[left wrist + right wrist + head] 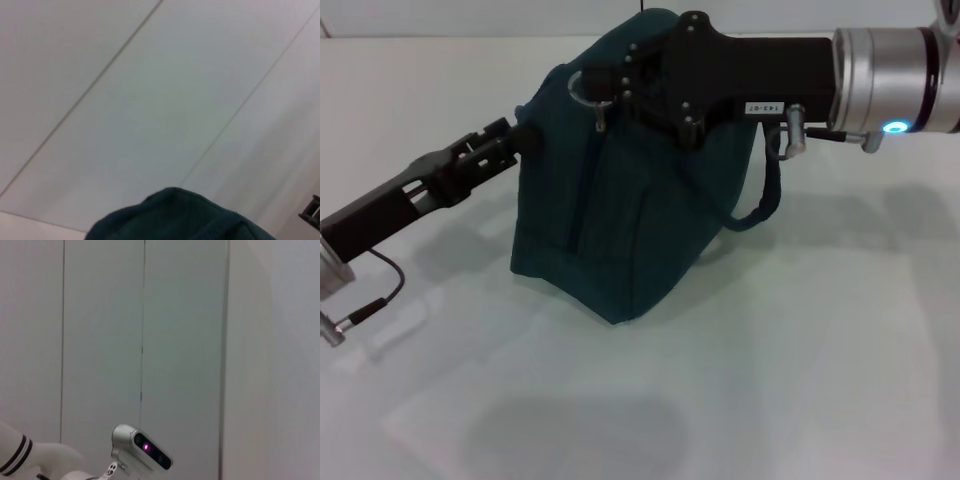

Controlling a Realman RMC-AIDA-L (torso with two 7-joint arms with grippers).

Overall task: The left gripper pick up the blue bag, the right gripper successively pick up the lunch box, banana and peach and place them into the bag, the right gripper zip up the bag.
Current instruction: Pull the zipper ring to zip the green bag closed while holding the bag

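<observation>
My left gripper needs to keep its hold on the blue bag's side (548,162), as my right gripper has hold of the zipper's ring, and then pull back against the zipper's ring pull.
The blue bag (630,220) stands on the white table (800,380), its top closed; a navy handle (763,208) hangs on its right side. My left gripper (527,140) reaches in from the left and has hold of the bag's side at its upper left edge. My right gripper (592,85) lies across the bag's top, its tip at the silver ring pull (584,90) of the zipper, which stands upright between the fingers. The bag's fabric (175,215) also shows in the left wrist view. The lunch box, banana and peach are out of view.
The right arm's silver wrist (890,75) with a lit blue ring stretches over the table's right rear. A cable (375,290) dangles under the left arm. The right wrist view shows only a wall and part of the left arm with its wrist camera (142,447).
</observation>
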